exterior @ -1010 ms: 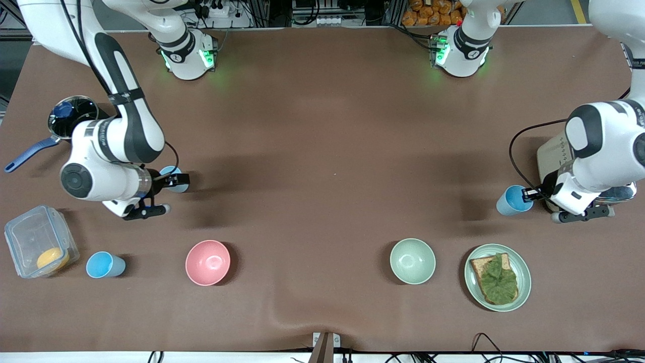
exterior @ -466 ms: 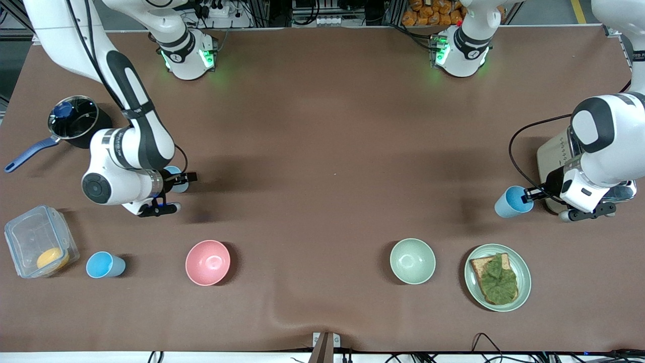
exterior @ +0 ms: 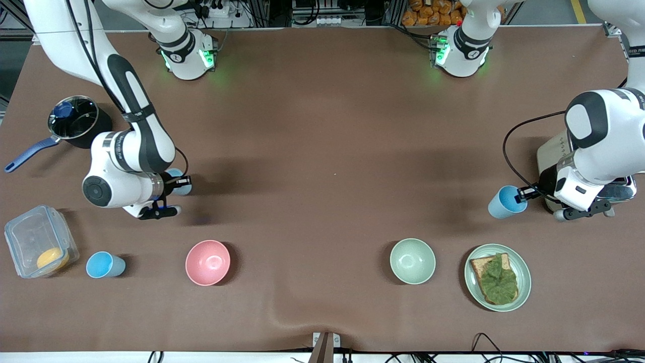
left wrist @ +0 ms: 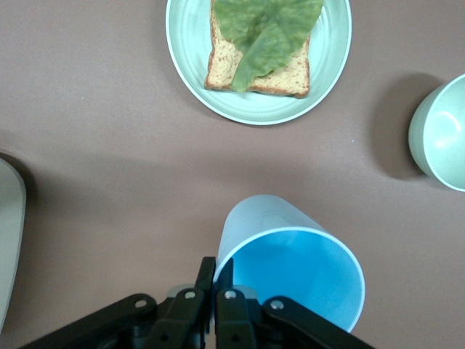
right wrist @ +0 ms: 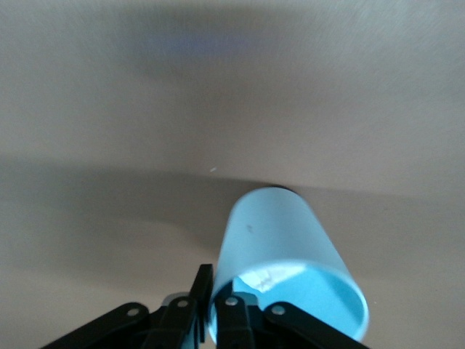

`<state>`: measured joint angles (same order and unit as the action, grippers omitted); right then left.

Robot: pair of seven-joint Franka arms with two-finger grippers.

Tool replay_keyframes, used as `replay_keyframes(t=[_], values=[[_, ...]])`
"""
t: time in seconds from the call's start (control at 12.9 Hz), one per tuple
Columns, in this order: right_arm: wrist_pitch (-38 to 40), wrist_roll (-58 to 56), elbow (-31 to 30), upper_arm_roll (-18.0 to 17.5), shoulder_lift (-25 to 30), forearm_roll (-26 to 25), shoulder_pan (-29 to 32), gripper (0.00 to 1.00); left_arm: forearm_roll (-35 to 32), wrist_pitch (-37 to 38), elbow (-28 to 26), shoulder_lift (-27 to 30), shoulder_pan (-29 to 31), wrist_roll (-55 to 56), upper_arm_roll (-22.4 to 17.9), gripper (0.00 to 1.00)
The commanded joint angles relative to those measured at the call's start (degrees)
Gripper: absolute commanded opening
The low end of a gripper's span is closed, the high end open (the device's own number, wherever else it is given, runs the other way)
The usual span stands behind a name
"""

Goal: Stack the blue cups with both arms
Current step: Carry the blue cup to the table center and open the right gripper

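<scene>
Next, I release the blue cup from my right gripper on the bare table midway [exterior: 326, 171] between the pot and the beige appliance.
My left gripper [exterior: 524, 193] is shut on the rim of a blue cup [exterior: 502, 203], one finger inside and one outside. It holds the cup tilted near the left arm's end of the table. This shows in the left wrist view, with the gripper [left wrist: 216, 280] on the cup [left wrist: 290, 269]. My right gripper [exterior: 183, 180] is shut on the rim of a second blue cup [exterior: 177, 183], mostly hidden by the wrist. The right wrist view shows that gripper [right wrist: 215, 291] and cup [right wrist: 283, 254]. A third blue cup [exterior: 104, 265] stands alone beside a clear container.
A pink bowl [exterior: 207, 262], a pale green bowl [exterior: 412, 260] and a plate [exterior: 524, 282] with bread and lettuce lie nearer the front camera. A pot [exterior: 75, 121] and a clear container [exterior: 38, 247] are at the right arm's end. A beige appliance [exterior: 552, 156] sits under the left arm.
The left gripper has carried its cup a little toward the middle of the table. The right arm's wrist has shifted toward the table's middle; its cup has barely moved.
</scene>
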<state>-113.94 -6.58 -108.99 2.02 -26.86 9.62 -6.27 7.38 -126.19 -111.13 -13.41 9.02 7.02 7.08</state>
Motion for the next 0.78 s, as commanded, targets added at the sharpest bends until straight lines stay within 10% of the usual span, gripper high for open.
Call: replay_keyframes(t=[0.0,0.39,0.7], values=[[2.0,3.5,2.7,0.3,0.0,0.6,-2.1,0.00,1.3,1.6,-0.8,2.1,0.2,0.6,0.4,0.00],[14.9,22.5,13.6,0.2,0.2,0.6,-12.2,0.00,1.3,1.7,-0.8,2.6,0.2,1.6,1.2,0.00],[9.3,46.3,14.2,0.3,-0.3,8.0,-23.3,0.00,1.3,1.7,-0.8,2.7,0.2,1.9,1.4,0.00]])
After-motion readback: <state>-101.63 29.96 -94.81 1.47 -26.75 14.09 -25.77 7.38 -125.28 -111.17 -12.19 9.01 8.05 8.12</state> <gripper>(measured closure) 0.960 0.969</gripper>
